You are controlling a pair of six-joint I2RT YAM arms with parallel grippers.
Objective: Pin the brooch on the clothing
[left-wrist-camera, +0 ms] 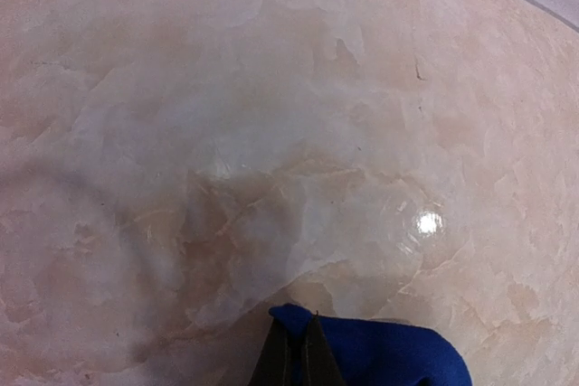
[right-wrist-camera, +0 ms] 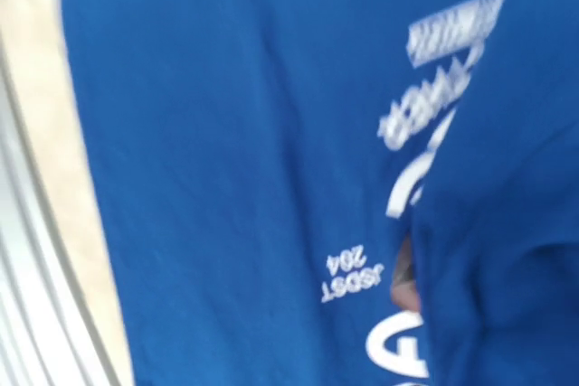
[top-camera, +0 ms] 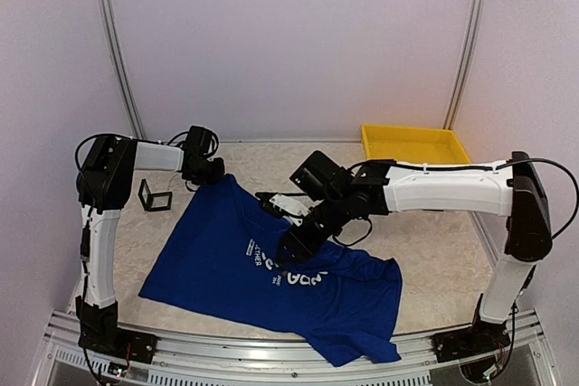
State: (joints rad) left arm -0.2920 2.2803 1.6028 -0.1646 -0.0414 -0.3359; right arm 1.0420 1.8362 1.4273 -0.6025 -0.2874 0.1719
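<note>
The T-shirt's folded side hides some white print, so I need to first pull the fold's edge point(right-wrist-camera: 429, 210) toward the yellow tray with my right gripper.
The royal-blue T-shirt point(top-camera: 240, 264) lies spread on the table, its white print point(top-camera: 271, 264) at mid-chest. My left gripper point(top-camera: 210, 172) is at the shirt's far corner. In the left wrist view it point(left-wrist-camera: 299, 350) is shut on a blue fabric tip point(left-wrist-camera: 380, 354). My right gripper point(top-camera: 289, 253) is above the printed chest. In the right wrist view the shirt point(right-wrist-camera: 226, 151) fills the frame and a raised fold point(right-wrist-camera: 507, 223) hides the fingers. A small pinkish thing point(right-wrist-camera: 404, 282) peeks from under the fold. I cannot make out a brooch for certain.
A small black frame stand point(top-camera: 154, 196) stands left of the shirt. A yellow tray point(top-camera: 416, 144) sits at the back right. The metal rail point(top-camera: 271, 350) runs along the near edge.
</note>
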